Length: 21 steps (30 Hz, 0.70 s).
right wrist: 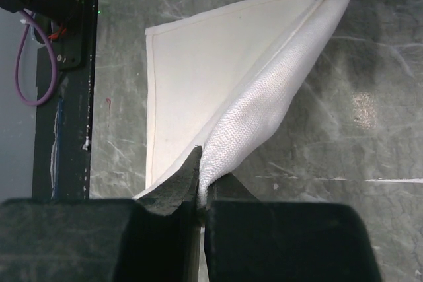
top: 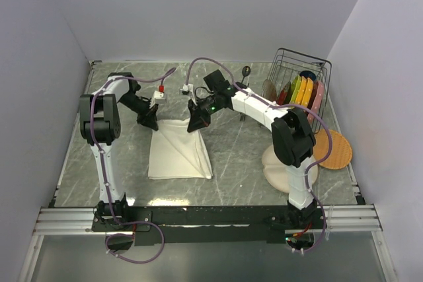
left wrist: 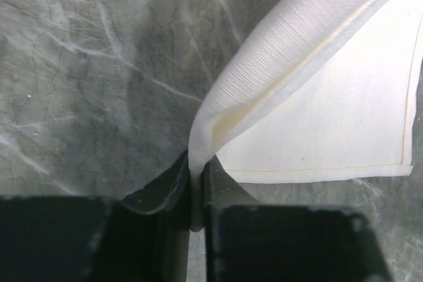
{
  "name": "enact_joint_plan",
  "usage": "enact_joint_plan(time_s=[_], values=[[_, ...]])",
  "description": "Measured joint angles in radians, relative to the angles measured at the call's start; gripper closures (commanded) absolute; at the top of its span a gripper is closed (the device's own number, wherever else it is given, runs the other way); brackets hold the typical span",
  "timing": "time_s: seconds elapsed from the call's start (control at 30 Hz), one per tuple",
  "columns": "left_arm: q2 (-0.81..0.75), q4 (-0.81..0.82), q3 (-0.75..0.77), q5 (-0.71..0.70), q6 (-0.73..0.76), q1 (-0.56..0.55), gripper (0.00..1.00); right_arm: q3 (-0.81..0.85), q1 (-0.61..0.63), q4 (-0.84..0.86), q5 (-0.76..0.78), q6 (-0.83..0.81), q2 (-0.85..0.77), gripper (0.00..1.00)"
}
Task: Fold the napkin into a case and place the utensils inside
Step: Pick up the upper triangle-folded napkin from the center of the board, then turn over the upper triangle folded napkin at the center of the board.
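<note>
My right gripper is going to release the napkin's lifted corner at the near corner of the napkin (top: 201, 171) toward the wire rack.
The cream-white napkin (top: 177, 153) lies on the grey marble table with its far edge lifted. My left gripper (top: 149, 123) is shut on the far left corner of the napkin (left wrist: 277, 64). My right gripper (top: 197, 122) is shut on the far right corner of the napkin (right wrist: 264, 97). The near part of the cloth rests flat on the table. A dark spoon (top: 245, 74) lies at the far side of the table, behind my right arm, which hides its lower part. I see the head of a dark fork just on the near side of my right arm.
A wire rack (top: 301, 87) with several colourful plates stands at the far right. A round orange mat (top: 334, 148) and a beige plate (top: 277, 163) lie at the right, partly under my right arm. Walls close in the table on three sides.
</note>
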Motion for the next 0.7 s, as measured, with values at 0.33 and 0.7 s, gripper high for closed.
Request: enact_joint_plan(time_s=[0.33, 0.7], values=[[-0.127, -0.005, -0.003, 0.080, -0.066, 0.051, 0.99, 0.127, -0.063, -0.101, 0.027, -0.052, 0.002, 1.00], [-0.254, 0.183, 0.077, 0.087, -0.321, 0.055, 0.99, 0.356, -0.127, -0.085, 0.137, -0.175, 0.030, 1.00]])
